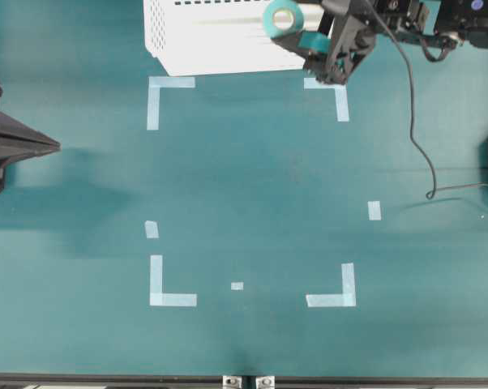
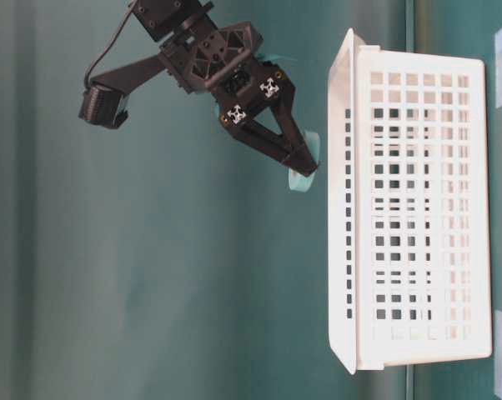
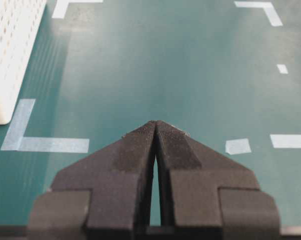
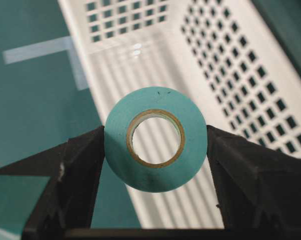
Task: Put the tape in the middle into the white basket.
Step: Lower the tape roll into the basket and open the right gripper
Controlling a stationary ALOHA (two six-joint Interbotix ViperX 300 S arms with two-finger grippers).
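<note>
The robot's right gripper needs to release the tape on the white basket's bottom (image 1: 279, 32) (image 4: 179, 184), toward the end nearest the robot's right arm. The tape now hangs just off the basket's rim.
The tape (image 4: 155, 176), a light teal roll with a tan core, hangs in the air with my right gripper (image 4: 155, 137) shut on it, one black finger (image 4: 80, 165) pressing each side. In the overhead view the tape (image 1: 283, 18) and right gripper (image 1: 299, 32) are over the right end of the white basket (image 1: 211, 40). From table level, the tape (image 2: 301, 182) sits just off the rim of the basket (image 2: 409, 208). Below the roll I see the basket's floor and slotted wall (image 4: 230, 65). My left gripper (image 3: 155, 124) is shut and empty, high over the table at the far left (image 1: 53, 147).
Pale blue corner marks (image 1: 169, 89) (image 1: 333, 292) and small tape strips (image 1: 374, 210) lie flat on the teal table. A black cable (image 1: 418, 146) trails from the right arm across the table's right side. The basket (image 3: 10, 50) stands ahead and to the right of my left gripper.
</note>
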